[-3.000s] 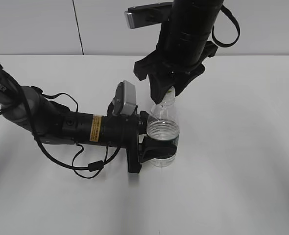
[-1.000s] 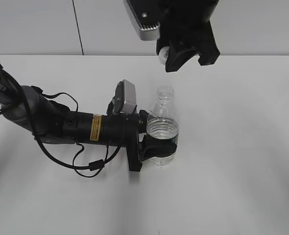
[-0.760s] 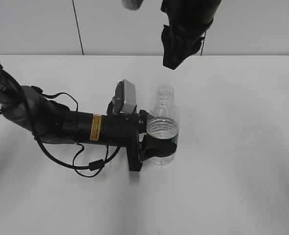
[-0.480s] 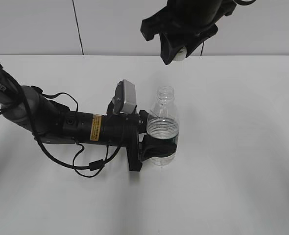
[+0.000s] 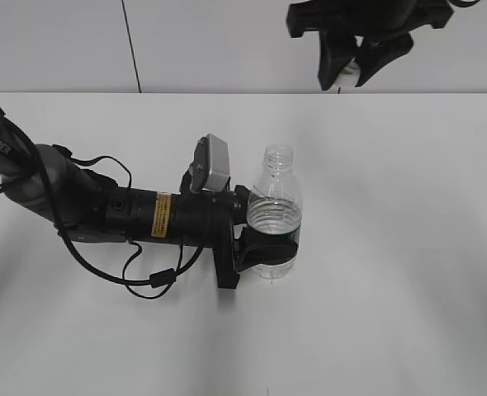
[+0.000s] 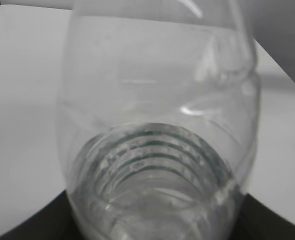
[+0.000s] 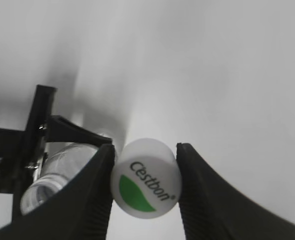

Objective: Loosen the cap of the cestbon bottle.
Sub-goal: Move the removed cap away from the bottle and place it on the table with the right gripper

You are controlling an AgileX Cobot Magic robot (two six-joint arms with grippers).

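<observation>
My right gripper has the white cap. It will set the cap down on the bare table (image 5: pixel 388 237) beside the cestbon bottle, opposite my left gripper.
The cestbon bottle (image 5: pixel 274 216) stands upright on the white table, its neck open with no cap on it. My left gripper (image 5: pixel 264 252) is shut on the bottle's lower body; the left wrist view shows the clear ribbed bottle (image 6: pixel 157 130) filling the frame. My right gripper (image 5: pixel 348 74) is high above the table, up and to the right of the bottle, shut on the white cap (image 5: pixel 350 76). In the right wrist view the cap (image 7: pixel 146 178), with its green leaf mark and "Cestbon" lettering, sits between the two black fingers (image 7: pixel 95 190), with the bottle (image 7: pixel 62 172) far below at the left.
The white table (image 5: pixel 408 247) spreads all round the bottle. The left arm with its cables (image 5: pixel 103 210) lies across the table's left half. A grey wall (image 5: pixel 186 41) with a dark vertical seam stands behind.
My right gripper, which was on the bottle's top three seconds ago, has lifted off with the cap and moved up and to the right. The bottle and left arm have not moved.
</observation>
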